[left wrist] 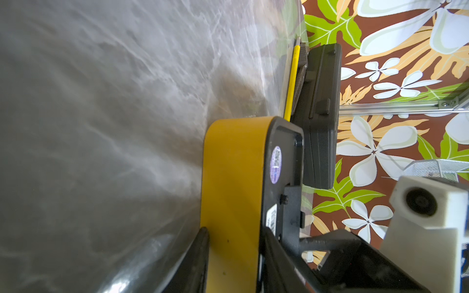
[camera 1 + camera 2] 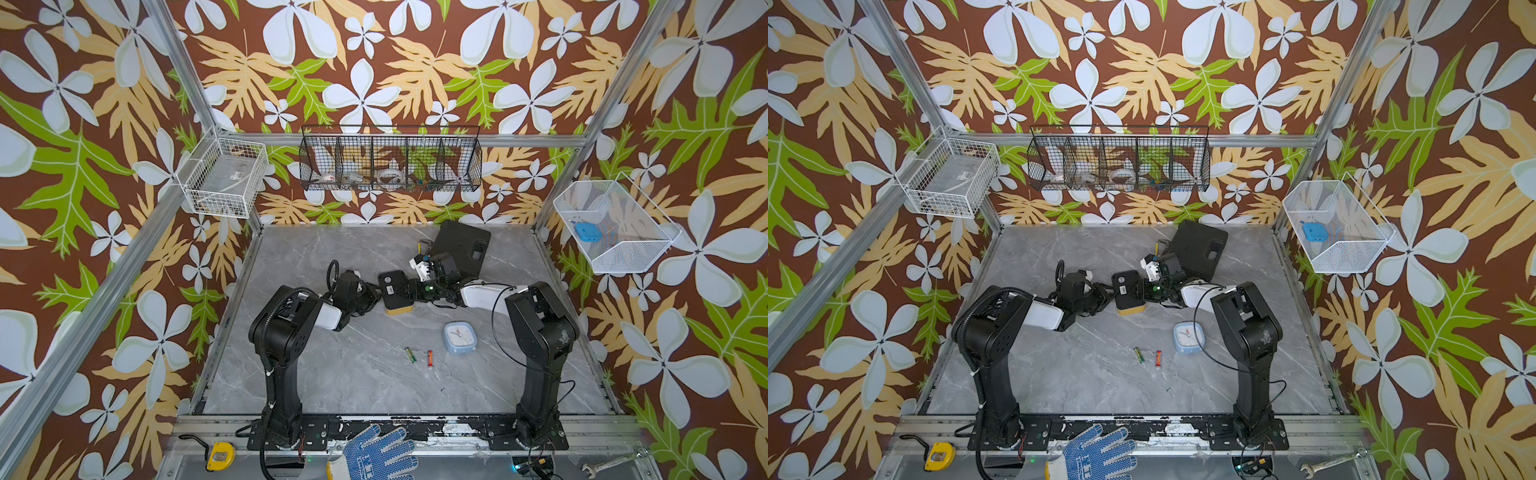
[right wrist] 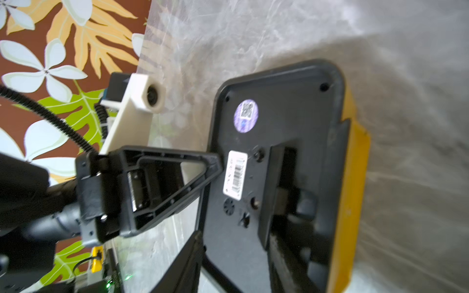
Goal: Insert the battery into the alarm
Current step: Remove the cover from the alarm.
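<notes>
My right gripper should pinch the loose cover (image 3: 273,195), as the battery cover stands tilted in the alarm's battery compartment, and pull it clear before it goes to fetch a battery.
A yellow alarm (image 2: 397,297) (image 2: 1128,291) with a black back is held mid-table, back side up, between both grippers. My left gripper (image 2: 380,293) (image 1: 234,236) is shut on it, one finger on the yellow face side and one on the black back. My right gripper (image 2: 411,291) (image 3: 236,238) is open over its back from the opposite side, one finger at the battery cover (image 3: 291,182) and one at the back's edge. A green battery (image 2: 410,355) (image 2: 1139,355) and a red battery (image 2: 430,357) (image 2: 1158,358) lie loose nearer the front, apart from both grippers.
A light-blue clock (image 2: 459,337) lies face up right of the batteries. A black case (image 2: 461,245) and a yellow-handled tool (image 1: 291,83) sit at the back. Wire baskets (image 2: 390,162) hang on the walls. A glove (image 2: 374,453), tape measure (image 2: 220,456) and wrench (image 2: 611,461) lie on the front rail.
</notes>
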